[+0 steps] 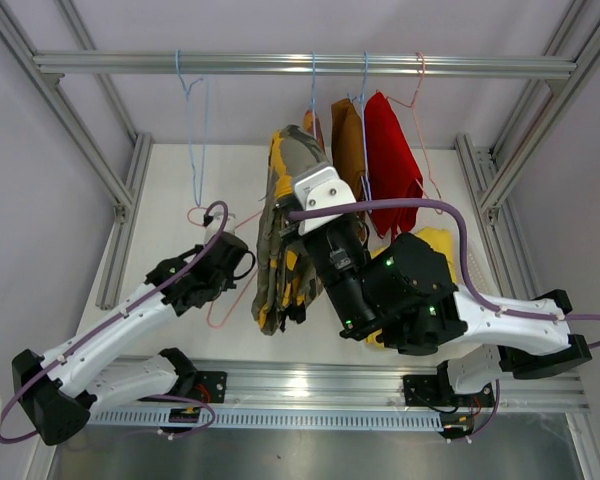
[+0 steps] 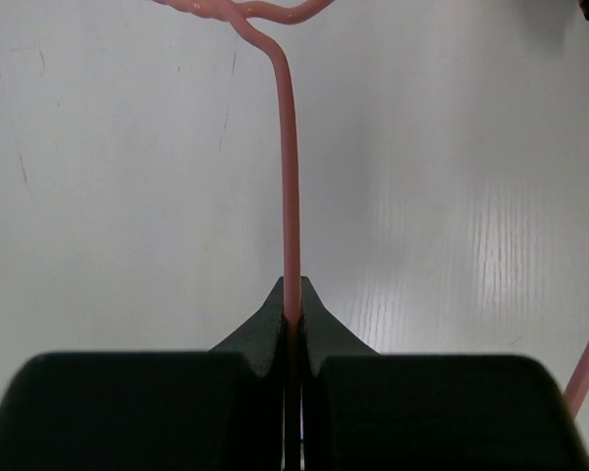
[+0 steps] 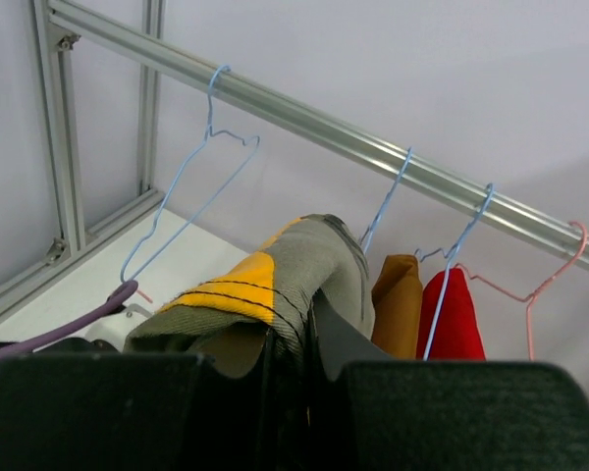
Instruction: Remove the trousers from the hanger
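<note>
Next, the right gripper releases the camouflage trousers on top of the yellow trousers [image 1: 418, 293], in front of the red trousers.
The camouflage trousers [image 1: 285, 250] hang down in grey-green and yellow from below the rail. My right gripper [image 1: 298, 205] is shut on their top fold [image 3: 275, 275], next to a blue hanger [image 3: 386, 204]; whether the fold still rests on that hanger is hidden. Brown trousers [image 1: 347, 140] hang on a blue hanger and red trousers [image 1: 390, 160] on a pink hanger to the right. Yellow trousers [image 1: 440, 245] lie on the table, partly under my right arm. My left gripper [image 1: 232, 255] is low over the table, shut on the wire of a pink hanger [image 2: 291, 196].
An empty blue hanger [image 1: 192, 110] hangs at the left of the rail [image 1: 300, 64]. A pink hanger [image 1: 420, 95] with the red trousers on it hangs at the right. Frame posts [image 1: 505, 170] stand at both sides of the white table [image 1: 170, 190].
</note>
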You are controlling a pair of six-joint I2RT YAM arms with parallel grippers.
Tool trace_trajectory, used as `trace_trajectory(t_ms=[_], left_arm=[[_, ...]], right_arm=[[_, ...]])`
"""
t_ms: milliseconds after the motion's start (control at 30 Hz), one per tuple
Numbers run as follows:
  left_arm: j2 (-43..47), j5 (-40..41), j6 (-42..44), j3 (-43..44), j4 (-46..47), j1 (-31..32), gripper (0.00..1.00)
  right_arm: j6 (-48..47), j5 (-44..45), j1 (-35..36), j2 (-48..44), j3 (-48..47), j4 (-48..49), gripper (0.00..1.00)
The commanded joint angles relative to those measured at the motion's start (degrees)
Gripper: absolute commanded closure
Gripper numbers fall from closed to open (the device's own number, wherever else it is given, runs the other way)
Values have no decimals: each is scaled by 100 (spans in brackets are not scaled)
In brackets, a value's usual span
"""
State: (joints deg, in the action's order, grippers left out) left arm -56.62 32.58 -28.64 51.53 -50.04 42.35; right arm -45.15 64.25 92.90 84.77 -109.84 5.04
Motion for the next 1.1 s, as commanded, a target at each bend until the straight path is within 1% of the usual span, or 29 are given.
trace_trajectory(t_ms=[0,133,267,400,533,600,767,800,833,900,933,967,1000,1033,1067], left_arm=[[55,223,-106,59,12,-7,100],[186,372,-177,77,-14,-16,100],[327,469,-142,164,-32,-7,99],[406,565,-124,244,-67,-7,100],[599,636,-80,226,-50,-16,100],[643,662,-89,209,-41,-7,100],[731,697,-98,165,-6,-7,100],[740,689,-98,147,3,-16,99],[749,706,-89,130,21,-7,100],[758,697,-106,129,21,-7,100],[766,689,-89,121,29,-7,100],[767,689,-89,112,38,-7,99],[767,680,-89,112,47,-16,100],[775,662,-71,103,56,-7,99],[784,662,-71,103,56,-7,100]], right_arm=[[189,-70,157,-382,164,499,100],[471,35,307,-759,770,402,100],[462,368,465,-1075,1866,656,100],[1050,544,685,-1612,2605,481,100],[1613,861,738,-2209,3319,183,100],[2061,1054,729,-2534,3530,-221,100],[2624,1773,738,-2913,4023,-1152,100],[2938,1888,738,-2975,4041,-1346,100],[3185,2064,729,-3097,4032,-1931,100],[3765,2231,729,-3256,4023,-2584,100],[4377,2345,747,-3422,4023,-2926,100],[4705,2503,747,-3502,4023,-3626,100],[5004,2592,747,-3581,4032,-3955,100],[5651,2706,764,-3730,4041,-4628,100],[5962,2724,764,-3818,4050,-4939,100]])
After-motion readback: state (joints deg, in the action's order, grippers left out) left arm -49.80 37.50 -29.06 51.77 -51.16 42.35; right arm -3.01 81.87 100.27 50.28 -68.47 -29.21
